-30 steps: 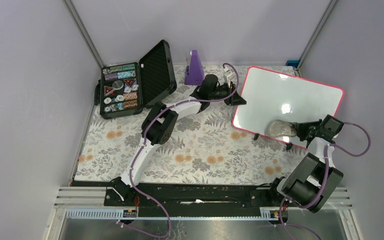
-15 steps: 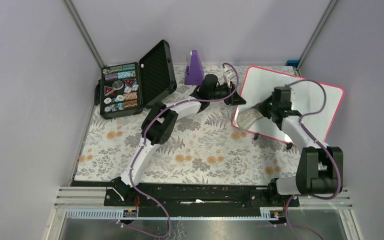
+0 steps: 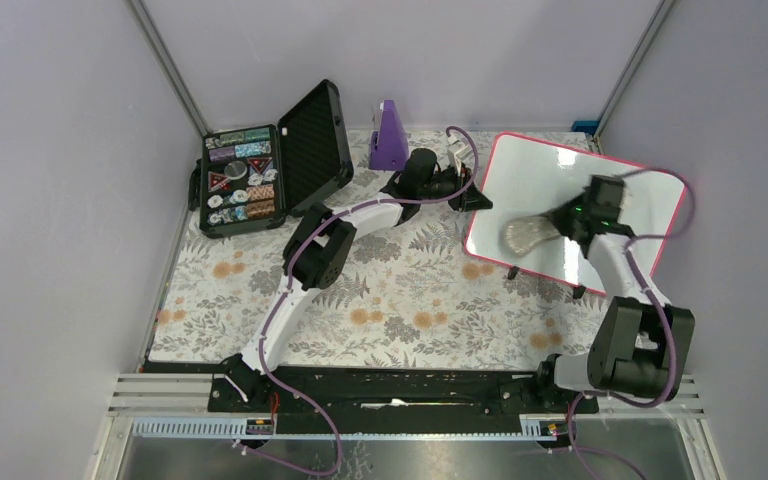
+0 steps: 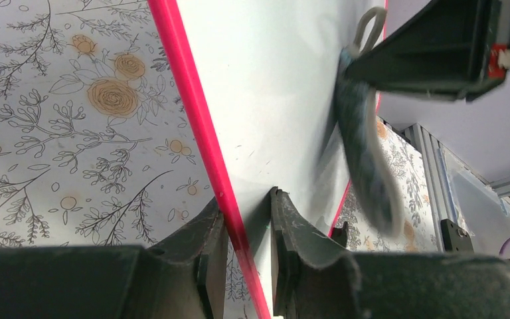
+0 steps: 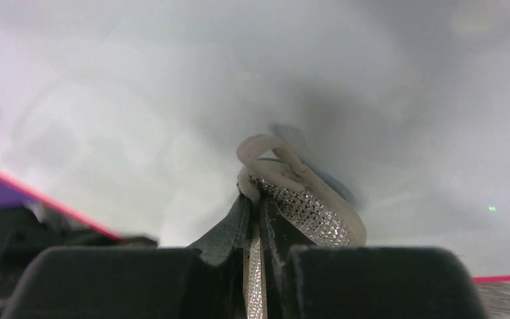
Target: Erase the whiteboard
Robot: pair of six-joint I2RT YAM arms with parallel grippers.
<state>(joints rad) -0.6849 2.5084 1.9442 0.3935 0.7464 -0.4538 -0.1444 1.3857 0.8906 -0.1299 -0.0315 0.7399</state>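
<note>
The robot's right gripper needs to release the grey sponge on the floral cloth [image 3: 408,288] just behind the front middle orange flowers.
The whiteboard [image 3: 550,170], glossy white with a pink-red frame, stands tilted at the back right of the table. No writing shows on it in the top view. My left gripper [image 3: 472,198] is shut on the board's left frame edge; in the left wrist view the gripper [image 4: 247,207] has one finger on each side of the red frame [image 4: 192,106]. My right gripper [image 3: 563,220] is shut on a grey oval sponge [image 3: 525,235] and presses it against the lower left of the board. The right wrist view shows the right gripper [image 5: 255,199], the sponge [image 5: 309,203] and the board [image 5: 172,100].
An open black case [image 3: 250,175] with several small items sits at the back left. A purple wedge-shaped object [image 3: 390,135] stands at the back middle. The table has a floral cloth [image 3: 380,300]. Grey walls close in on both sides.
My right gripper swept the sponge from the board's lower right to its left edge, then back a little to the right. My left gripper kept its hold on the frame.
</note>
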